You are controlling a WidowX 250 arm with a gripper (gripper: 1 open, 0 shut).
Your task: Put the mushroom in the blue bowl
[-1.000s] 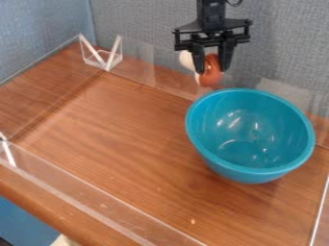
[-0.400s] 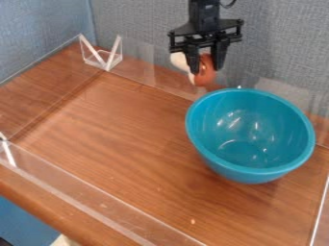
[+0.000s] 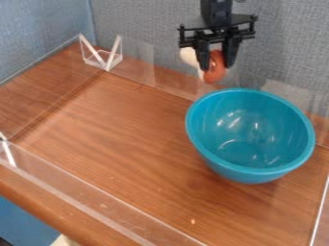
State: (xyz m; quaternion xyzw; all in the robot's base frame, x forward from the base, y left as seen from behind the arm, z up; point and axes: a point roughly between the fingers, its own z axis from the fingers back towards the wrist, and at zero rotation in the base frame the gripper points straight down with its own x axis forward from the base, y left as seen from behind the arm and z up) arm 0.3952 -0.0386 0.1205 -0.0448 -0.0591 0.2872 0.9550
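The mushroom will sit on the bottom inside the blue bowl (image 3: 249, 146), toward the front side of the bowl, after my gripper lets it go.
My black gripper (image 3: 215, 63) hangs pointing down at the back of the table, shut on the mushroom (image 3: 211, 63). The mushroom's orange-brown cap and pale stem show between the fingers, lifted off the wood. The blue bowl (image 3: 251, 135) is a large glossy teal bowl standing on the table at the right. It sits in front of and slightly right of the gripper, and nothing lies inside it. The held mushroom is just behind the bowl's far rim, higher than it.
The wooden table (image 3: 103, 125) is fenced by low clear plastic walls (image 3: 115, 207) along the front and sides. A small clear stand (image 3: 100, 53) sits at the back left. A grey wall lies behind.
The gripper, still holding the mushroom, has risen a little and shifted slightly right, after a small dip to the left in between. The bowl has not moved.
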